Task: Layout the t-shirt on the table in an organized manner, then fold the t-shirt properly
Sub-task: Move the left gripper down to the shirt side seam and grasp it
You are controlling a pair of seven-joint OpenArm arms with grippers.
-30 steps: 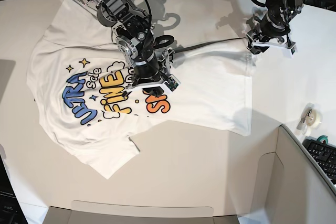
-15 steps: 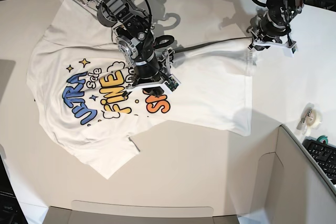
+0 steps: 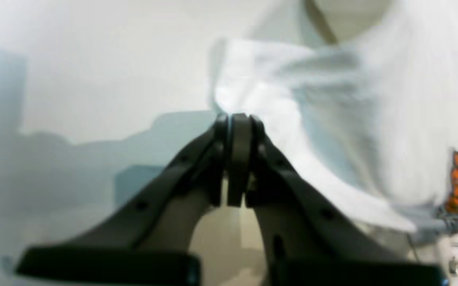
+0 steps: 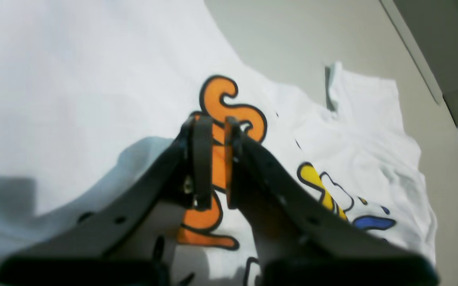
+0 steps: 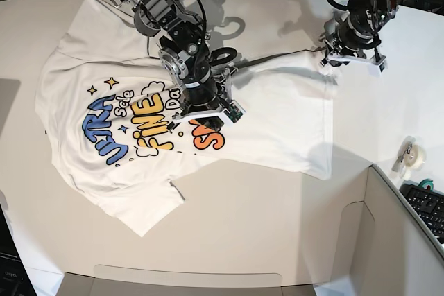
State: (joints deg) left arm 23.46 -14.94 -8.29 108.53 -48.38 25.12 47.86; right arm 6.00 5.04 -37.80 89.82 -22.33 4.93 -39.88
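Note:
Next, my left gripper releases the white t-shirt's near corner on the shirt's far edge (image 5: 308, 161), near its far corner.
The white t-shirt (image 5: 277, 116) lies print-up across the table (image 5: 243, 220), its coloured letters toward the left. My left gripper (image 5: 327, 57) is at the shirt's right corner nearest my base. In the left wrist view its jaws (image 3: 235, 117) are pressed together with the white cloth (image 3: 332, 99) bunched at their tips. My right gripper (image 5: 223, 112) sits over the orange letters mid-shirt. In the right wrist view its fingers (image 4: 215, 119) are nearly together with nothing (image 4: 218, 159) between them, the orange print showing on the shirt below. A raised crease runs across the shirt between the two arms.
A tape roll (image 5: 411, 154) stands near the right edge, with a keyboard (image 5: 427, 202) behind a grey panel (image 5: 388, 240) at the lower right. Cables hang along the back edge. A loose sleeve (image 5: 149, 209) points toward the front.
My left gripper has shut on the shirt's right corner and pulled it slightly up and left. The right arm has shifted a little to the right over the print.

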